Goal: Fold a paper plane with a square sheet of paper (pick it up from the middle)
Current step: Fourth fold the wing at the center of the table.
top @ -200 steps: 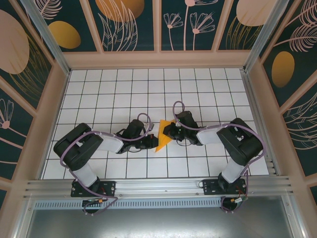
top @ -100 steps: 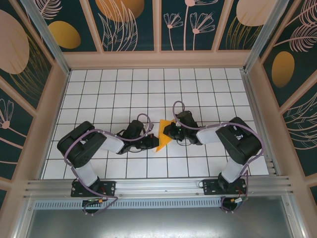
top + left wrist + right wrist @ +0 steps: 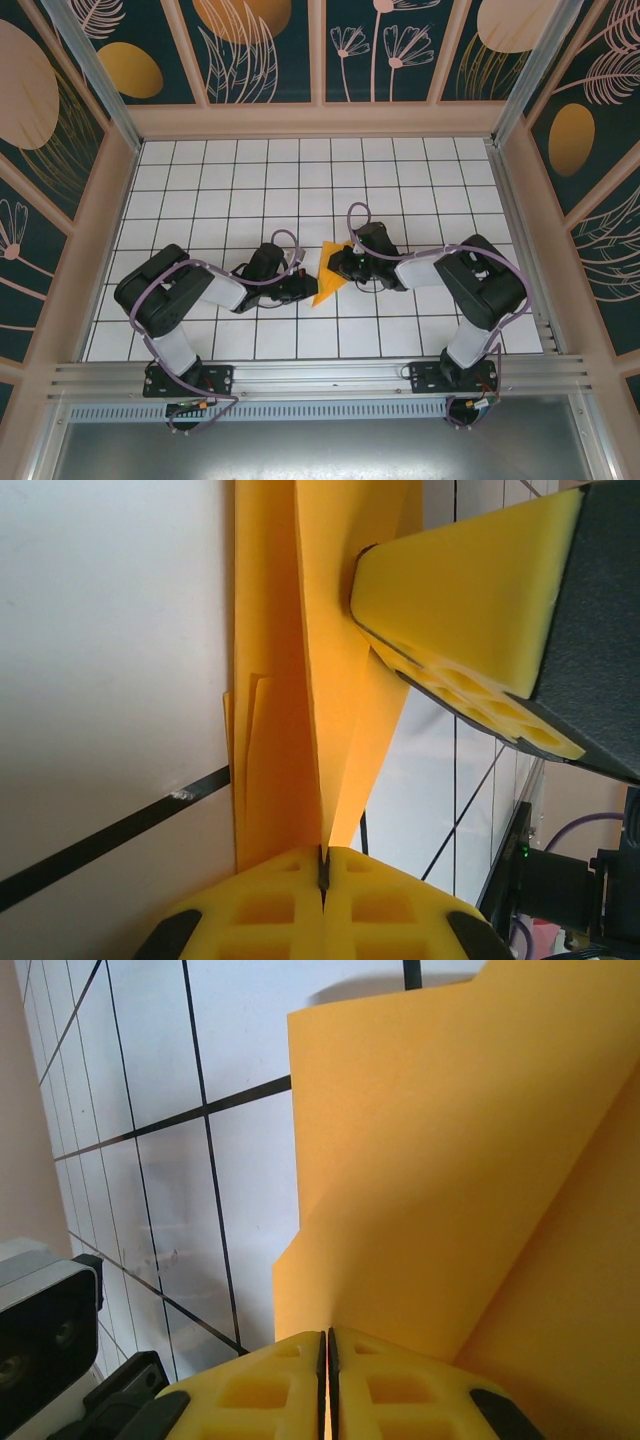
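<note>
I will open my left gripper, regrip the top flap's pinched end (image 3: 332,818) and bring both edges closer, as the top flap's edge slants away from the bottom layer's edge.
The square sheet of paper (image 3: 329,277), orange-yellow, is folded into a narrow pointed paper plane shape and lies on the white grid table between both grippers. My left gripper (image 3: 309,287) is shut on the paper's lower left edge. In the left wrist view its pads (image 3: 250,910) pinch a standing crease of the paper (image 3: 270,680), and a yellow fingertip (image 3: 460,590) of the right gripper presses on the paper from the upper right. My right gripper (image 3: 336,264) is shut on the paper's upper right part. Its fingertips press down on a flat layer of paper (image 3: 450,1160).
The white grid table (image 3: 250,190) stretches behind the arms. Patterned wall panels (image 3: 320,60) and wooden side frames (image 3: 110,200) close it in. An aluminium rail (image 3: 320,375) with both arm bases runs along the near edge.
The left arm's elbow has shifted a little, and the paper and both grippers have edged slightly left. Both grips are unchanged.
</note>
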